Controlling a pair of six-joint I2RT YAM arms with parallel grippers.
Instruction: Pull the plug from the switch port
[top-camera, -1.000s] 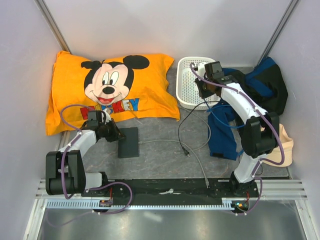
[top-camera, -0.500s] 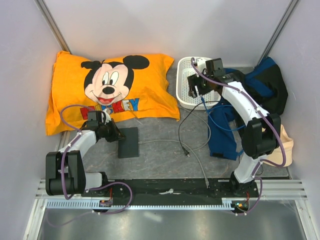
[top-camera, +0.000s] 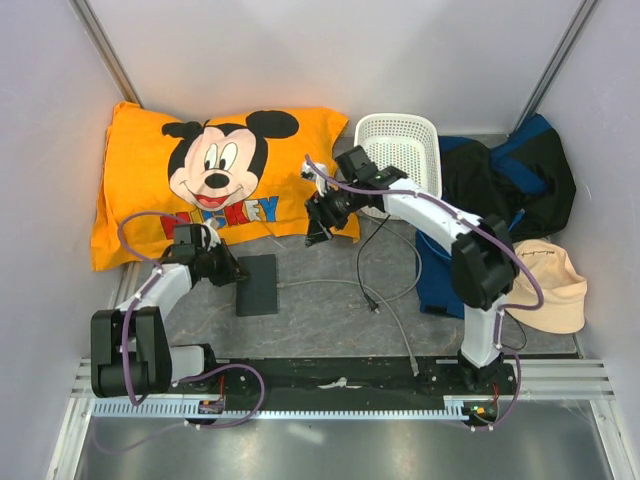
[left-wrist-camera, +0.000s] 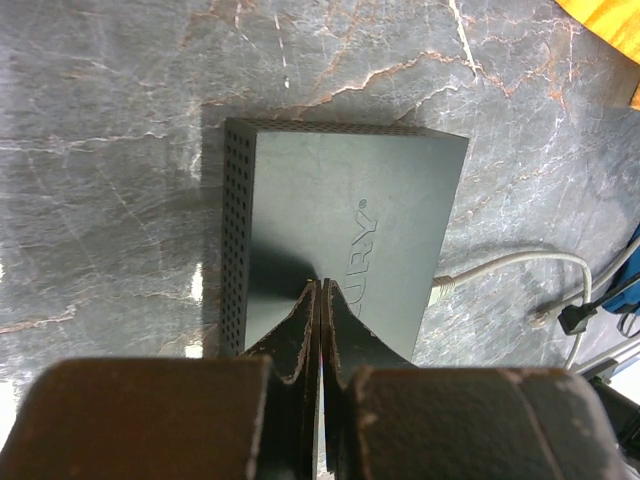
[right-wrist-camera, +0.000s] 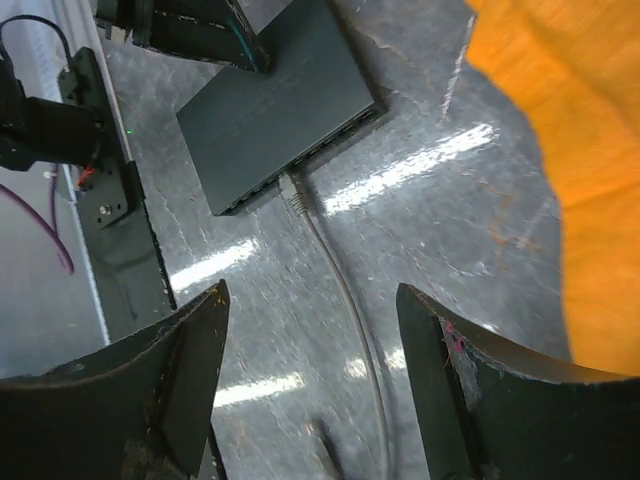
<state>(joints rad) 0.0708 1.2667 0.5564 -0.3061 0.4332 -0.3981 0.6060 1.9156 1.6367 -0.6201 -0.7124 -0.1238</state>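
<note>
The body of the grey plug (top-camera: 282, 285) (right-wrist-camera: 293, 194) sticks out of the switch port's socket, and my right gripper needs to close on it just there.
The switch port (top-camera: 258, 285) is a flat dark-grey box lying on the table in front of the pillow. A grey plug (top-camera: 283, 285) sits in a socket on its right edge, and its grey cable (top-camera: 345, 283) trails off to the right. My left gripper (top-camera: 233, 272) is shut, its tips resting on the box's top (left-wrist-camera: 340, 220) with nothing between them. In the left wrist view the plug (left-wrist-camera: 443, 292) shows at the box's right edge. My right gripper (top-camera: 318, 226) hovers open by the pillow's lower corner. In its wrist view the switch port (right-wrist-camera: 280, 110), plug (right-wrist-camera: 292, 192) and cable (right-wrist-camera: 340, 290) lie below the open right gripper (right-wrist-camera: 311, 290).
An orange Mickey pillow (top-camera: 220, 180) fills the back left. A white basket (top-camera: 400, 150) stands at the back, with dark blue and black clothing (top-camera: 510, 180) and a beige cap (top-camera: 548, 290) to its right. A thin black cord (top-camera: 368, 285) lies near the grey cable.
My right arm has swung from the white basket leftward and down to the pillow's corner, and its jaws have opened. The left arm and the switch port have not moved.
</note>
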